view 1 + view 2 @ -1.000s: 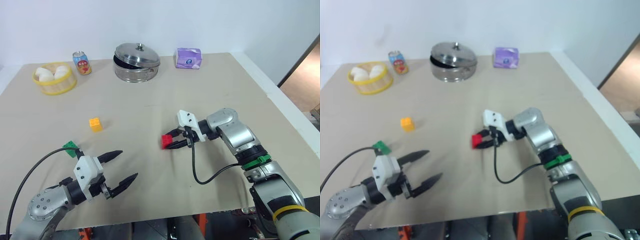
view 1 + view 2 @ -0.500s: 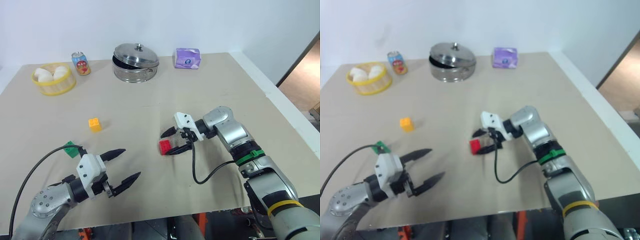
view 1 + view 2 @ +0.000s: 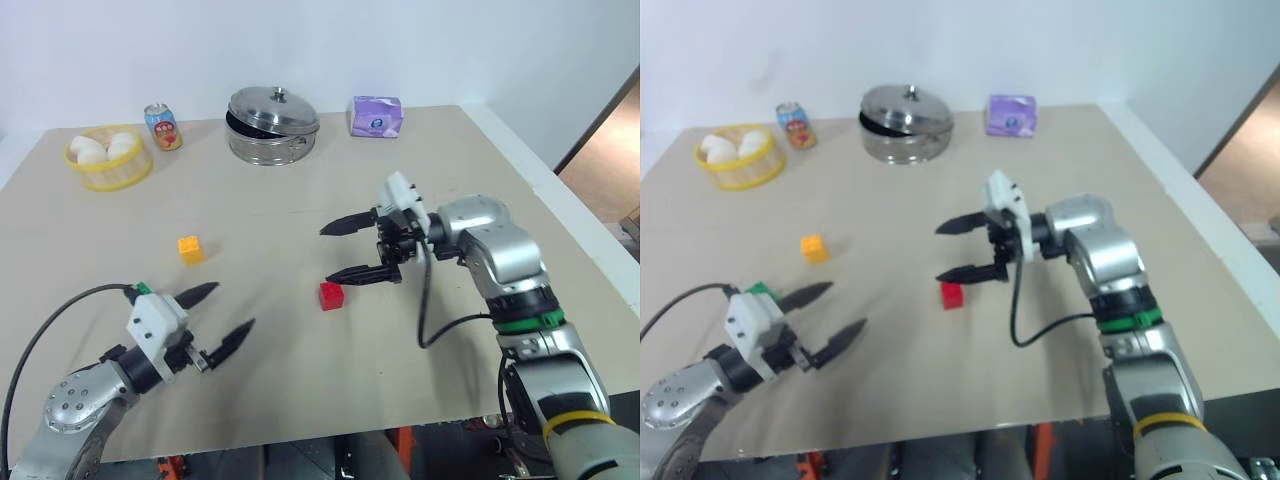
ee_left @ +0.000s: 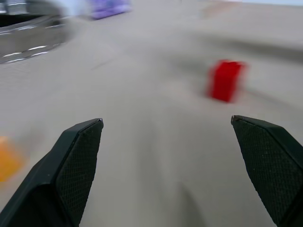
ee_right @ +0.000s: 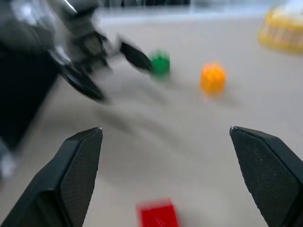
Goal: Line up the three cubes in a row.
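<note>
Next, my left gripper returns to the green cube behind its white mount and closes on the sides of the cube (image 3: 143,289).
The red cube (image 3: 331,295) lies by itself on the tan table (image 3: 300,380), near the middle. Just above and behind it hangs my right gripper (image 3: 328,254), open and holding nothing, pointing left. The yellow cube (image 3: 190,248) sits further left. At the near left my left gripper (image 3: 232,306) stands open and empty. The green cube (image 3: 762,290) is right behind its white mount and partly covered by it. In the right wrist view the green cube (image 5: 160,64) and yellow cube (image 5: 212,78) lie side by side, with the red cube (image 5: 157,215) apart from them.
Along the table's far edge stand a lidded steel pot (image 3: 273,125), a soda can (image 3: 164,126), a yellow basket of white buns (image 3: 108,155) and a purple packet (image 3: 376,116). The table's right edge (image 3: 560,195) runs close to my right arm.
My right gripper opened, let go of the red cube and rose off it; the cube now rests on the table. My left gripper shifted a little left, toward the green cube.
</note>
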`<state>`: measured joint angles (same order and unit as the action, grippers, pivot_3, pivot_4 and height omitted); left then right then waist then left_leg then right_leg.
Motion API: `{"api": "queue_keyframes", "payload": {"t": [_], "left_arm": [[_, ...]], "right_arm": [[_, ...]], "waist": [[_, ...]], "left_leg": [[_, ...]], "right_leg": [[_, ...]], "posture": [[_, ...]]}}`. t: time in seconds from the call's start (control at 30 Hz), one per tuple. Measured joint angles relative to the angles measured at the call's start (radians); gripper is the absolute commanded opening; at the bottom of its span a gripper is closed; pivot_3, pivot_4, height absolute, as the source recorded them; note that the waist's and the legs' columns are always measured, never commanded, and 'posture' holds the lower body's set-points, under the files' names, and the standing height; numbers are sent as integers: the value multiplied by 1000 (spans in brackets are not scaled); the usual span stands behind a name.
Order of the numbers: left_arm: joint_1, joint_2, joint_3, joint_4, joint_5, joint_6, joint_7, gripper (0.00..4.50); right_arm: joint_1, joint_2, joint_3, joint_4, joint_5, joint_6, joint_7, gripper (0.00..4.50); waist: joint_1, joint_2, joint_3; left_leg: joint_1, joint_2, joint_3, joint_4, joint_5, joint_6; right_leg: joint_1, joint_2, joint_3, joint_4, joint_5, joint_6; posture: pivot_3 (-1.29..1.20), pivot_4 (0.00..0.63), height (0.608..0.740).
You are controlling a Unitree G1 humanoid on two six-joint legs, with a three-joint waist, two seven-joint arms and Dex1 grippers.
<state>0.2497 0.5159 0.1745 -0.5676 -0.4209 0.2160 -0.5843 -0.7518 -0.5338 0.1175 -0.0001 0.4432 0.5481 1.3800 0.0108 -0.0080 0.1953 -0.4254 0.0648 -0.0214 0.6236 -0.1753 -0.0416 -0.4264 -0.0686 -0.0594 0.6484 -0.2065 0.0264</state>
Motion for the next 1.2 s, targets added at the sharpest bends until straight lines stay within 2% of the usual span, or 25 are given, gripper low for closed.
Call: {"api": "queue_keyframes", "payload": {"t": [0.2, 0.4, 0.67, 0.83, 0.97, 1.07, 1.2], "left_arm": [[-145, -60, -4, 26, 55, 88, 157, 4500], [-234, -117, -9, 34, 60, 223, 276, 4500], [-145, -159, 90, -13, 94, 241, 390, 4500], [-86, -107, 184, -13, 52, 212, 305, 4500], [-60, -61, 311, 45, -14, 203, 240, 4500], [-46, -97, 340, 49, -25, 202, 267, 4500], [18, -255, 313, -2, -5, 192, 373, 4500]], "right_arm": [[148, 7, -30, -232, 124, 136, -137, 4435], [191, 4, -38, -291, 150, 132, -207, 4435], [197, -13, -37, -281, 120, 48, -228, 4435], [204, -19, -12, -256, 100, 6, -216, 4435], [205, -23, 14, -204, 65, -57, -179, 4435], [203, -27, 29, -169, 49, -88, -160, 4435], [202, -30, 34, -151, 41, -106, -143, 4435]], "waist": [[-1, 0, 0], [-5, -3, -1], [-4, -4, -1], [-4, -5, -1], [-4, -5, -1], [-4, -6, -1], [-4, -8, -1]], "left_leg": [[0, 0, 1, 3, 0, 0], [1, 0, 1, 5, 0, 0], [1, 1, 0, 4, 0, 0], [1, 1, 0, 4, 0, 0], [1, 1, 0, 4, 0, 0], [1, 1, 1, 4, 0, -1], [1, 1, 2, 4, -1, -2]], "right_leg": [[0, 0, 2, 0, 3, 2], [0, 3, 6, 0, 5, 2], [0, 5, 6, 0, 5, 1], [-1, 5, 6, 0, 5, 0], [-2, 5, 6, 0, 5, 0], [-2, 5, 7, -1, 5, 0], [-2, 5, 9, -2, 5, 0]], "posture": [[0, 150, 740], [0, 150, 740], [0, 150, 740], [0, 150, 740], [0, 150, 740], [0, 150, 740], [0, 150, 740]]}}
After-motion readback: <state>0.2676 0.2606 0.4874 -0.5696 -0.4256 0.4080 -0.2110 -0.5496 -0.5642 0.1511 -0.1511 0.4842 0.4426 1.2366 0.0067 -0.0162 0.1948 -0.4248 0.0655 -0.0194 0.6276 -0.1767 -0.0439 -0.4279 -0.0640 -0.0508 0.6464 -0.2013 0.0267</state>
